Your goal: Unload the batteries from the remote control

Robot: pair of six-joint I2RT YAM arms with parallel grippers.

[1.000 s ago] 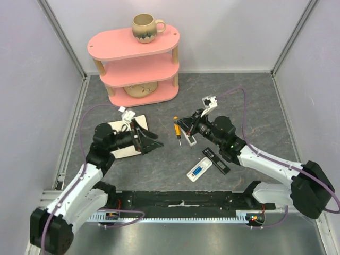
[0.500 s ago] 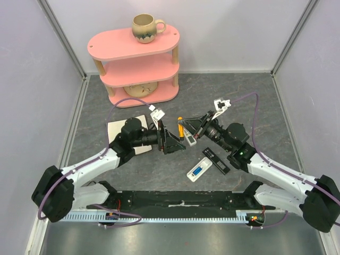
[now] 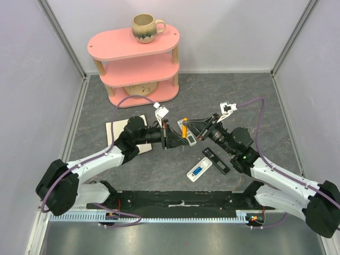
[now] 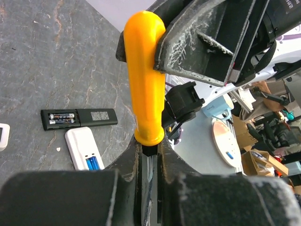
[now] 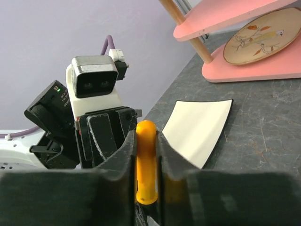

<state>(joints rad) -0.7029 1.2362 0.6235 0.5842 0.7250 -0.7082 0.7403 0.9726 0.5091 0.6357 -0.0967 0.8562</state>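
Observation:
My left gripper covers the blade that must reach the batteries, so my right gripper needs to regrasp the blade's handle [image 3: 184,129] before my left gripper steadies the remote control.
The white remote control [image 3: 199,171] lies back-up on the table with its blue batteries [image 3: 197,170] showing; in the left wrist view the remote control [image 4: 82,146] and the batteries [image 4: 93,163] sit lower left. Above the table's middle, both grippers meet on an orange-handled screwdriver [image 3: 183,129]. My right gripper [image 3: 192,130] is shut on the handle [image 5: 146,165], which fills its jaws [image 5: 146,141]. My left gripper [image 3: 170,136] is shut on the screwdriver just below the handle [image 4: 146,84], with the blade between its jaws [image 4: 149,146].
A long black strip [image 3: 216,160] with dark cells at one end [image 4: 61,117] lies right of the remote. A white card [image 3: 114,129] lies partly under the left arm. A pink three-tier shelf [image 3: 135,58] with a mug [image 3: 146,26] and a plate [image 5: 263,35] stands at the back.
My left arm has swung right from over the card to the screwdriver and its jaws have closed on it. My right gripper has lifted the screwdriver a little and shifted right.

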